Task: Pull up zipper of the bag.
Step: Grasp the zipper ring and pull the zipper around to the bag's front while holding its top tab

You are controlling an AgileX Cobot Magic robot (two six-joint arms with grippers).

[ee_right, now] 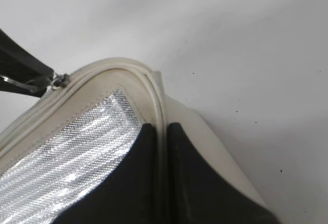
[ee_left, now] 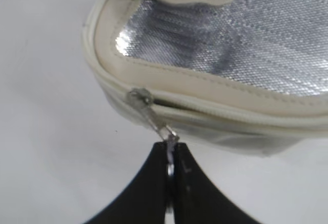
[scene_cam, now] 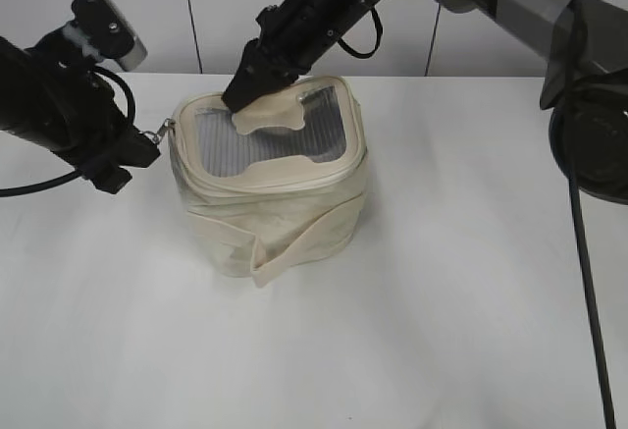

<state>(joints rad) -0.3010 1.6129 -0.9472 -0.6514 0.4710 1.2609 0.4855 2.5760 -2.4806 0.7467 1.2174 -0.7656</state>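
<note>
My left gripper is going to let go of the ring pull, now stretched out from the slider, on the front of the cream bag, just above the loose strap (scene_cam: 285, 217).
The cream bag (scene_cam: 285, 208) stands mid-table, with its grey mesh top (scene_cam: 226, 144) facing up. The zipper (ee_left: 215, 108) runs around the top rim. A silver slider (ee_left: 139, 97) sits at the bag's left corner, with its ring pull stretched out towards my left gripper (ee_left: 171, 144), which is shut on the pull. In the exterior view the left gripper (scene_cam: 149, 146) is just left of the bag. My right gripper (scene_cam: 238, 97) reaches down from the back and is shut on the bag's top rim (ee_right: 154, 88); its jaws (ee_right: 161, 129) clamp the cream edge. The slider (ee_right: 59, 80) also shows in the right wrist view.
A loose cream strap (scene_cam: 294, 242) wraps the bag's body and its end sticks out at the front. The white table (scene_cam: 442, 331) extends around the bag. A black cable (scene_cam: 587, 282) hangs at the right edge. A white wall stands behind.
</note>
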